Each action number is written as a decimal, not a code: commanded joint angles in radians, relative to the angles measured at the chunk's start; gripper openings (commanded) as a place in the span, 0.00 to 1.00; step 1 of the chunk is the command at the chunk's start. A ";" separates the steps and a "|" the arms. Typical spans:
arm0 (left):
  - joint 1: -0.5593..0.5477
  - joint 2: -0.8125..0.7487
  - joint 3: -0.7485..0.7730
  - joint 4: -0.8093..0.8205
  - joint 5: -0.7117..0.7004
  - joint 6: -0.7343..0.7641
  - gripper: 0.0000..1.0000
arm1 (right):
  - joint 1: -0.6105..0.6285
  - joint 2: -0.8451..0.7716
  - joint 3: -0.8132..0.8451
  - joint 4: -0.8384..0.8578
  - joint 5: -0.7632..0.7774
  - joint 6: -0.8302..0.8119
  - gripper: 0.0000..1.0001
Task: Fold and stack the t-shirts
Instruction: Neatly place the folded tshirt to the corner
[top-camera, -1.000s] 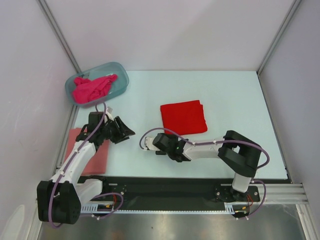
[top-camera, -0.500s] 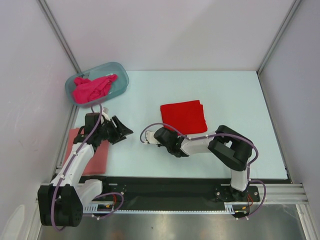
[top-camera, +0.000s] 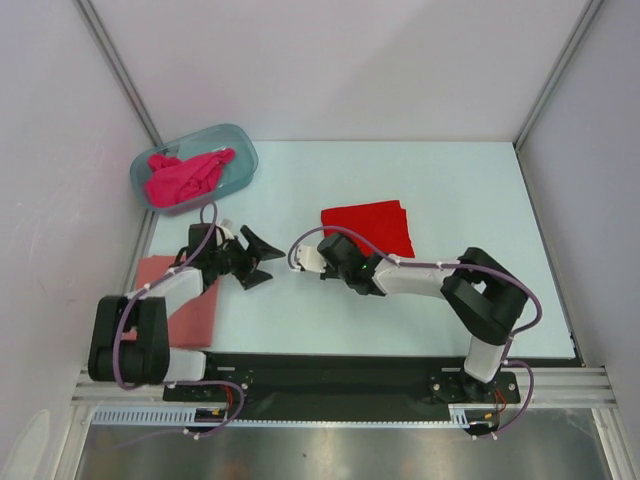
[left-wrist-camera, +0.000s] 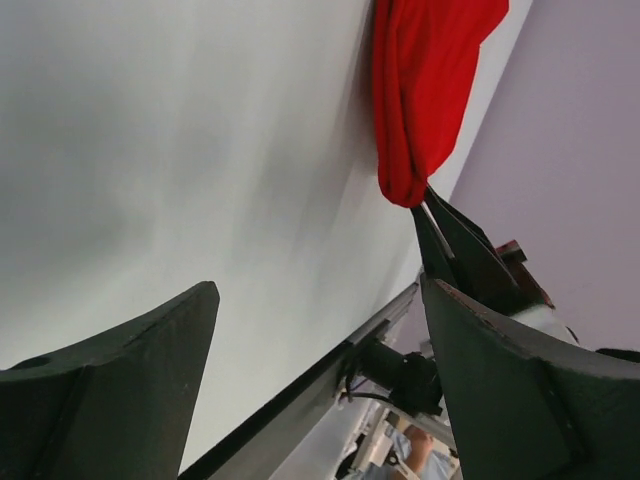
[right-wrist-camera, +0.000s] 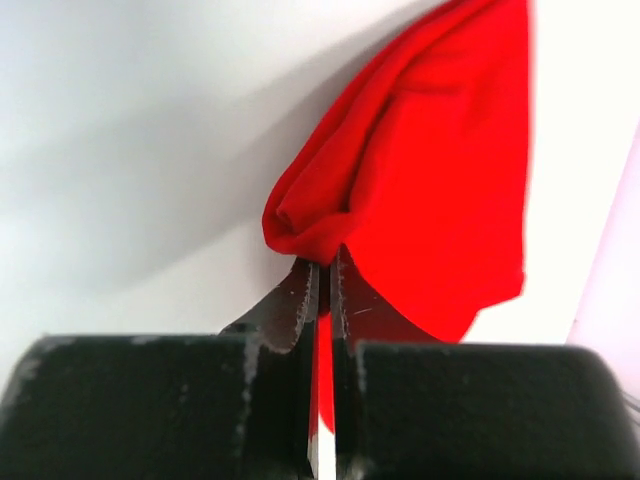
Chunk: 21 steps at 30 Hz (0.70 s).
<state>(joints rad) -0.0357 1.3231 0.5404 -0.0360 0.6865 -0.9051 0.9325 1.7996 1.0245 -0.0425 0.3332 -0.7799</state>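
Observation:
Next, I close my left gripper on the red t-shirt's tub-side edge (top-camera: 324, 221) (left-wrist-camera: 390, 115), just past the corner that my right gripper pinches.
The bright red t-shirt (top-camera: 378, 226) (right-wrist-camera: 440, 150) lies folded on the table's middle. My right gripper (top-camera: 328, 246) (right-wrist-camera: 322, 262) is shut on its near-left corner, with red cloth bunched at the fingertips. In the left wrist view that red t-shirt (left-wrist-camera: 430, 90) hangs at the top with the right gripper (left-wrist-camera: 452, 240) pinching it. My left gripper (top-camera: 262, 258) (left-wrist-camera: 318, 292) stands wide open and empty over bare table, pointing at the right gripper. A salmon-pink t-shirt (top-camera: 190, 305) lies flat under the left arm. The magenta t-shirt (top-camera: 185, 176) sits crumpled in the tub.
The blue-grey plastic tub (top-camera: 243, 152) stands at the far left corner. White walls with metal posts close in the table on three sides. A black rail (top-camera: 330, 372) with the arm bases runs along the near edge.
The right gripper moved away from the near edge to the red t-shirt's corner and shut on it. The left gripper opened wider and swung to the right; its arm folded lower.

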 joint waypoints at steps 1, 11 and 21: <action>-0.065 0.108 0.019 0.315 0.067 -0.185 0.90 | -0.024 -0.094 0.052 -0.053 -0.060 -0.010 0.00; -0.234 0.502 0.222 0.674 -0.025 -0.526 0.98 | -0.072 -0.174 0.062 -0.119 -0.151 -0.010 0.00; -0.328 0.685 0.447 0.414 -0.100 -0.561 0.98 | -0.101 -0.233 0.054 -0.099 -0.192 0.028 0.00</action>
<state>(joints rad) -0.3389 1.9793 0.9237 0.4896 0.6250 -1.4384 0.8410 1.6260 1.0550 -0.1680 0.1661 -0.7712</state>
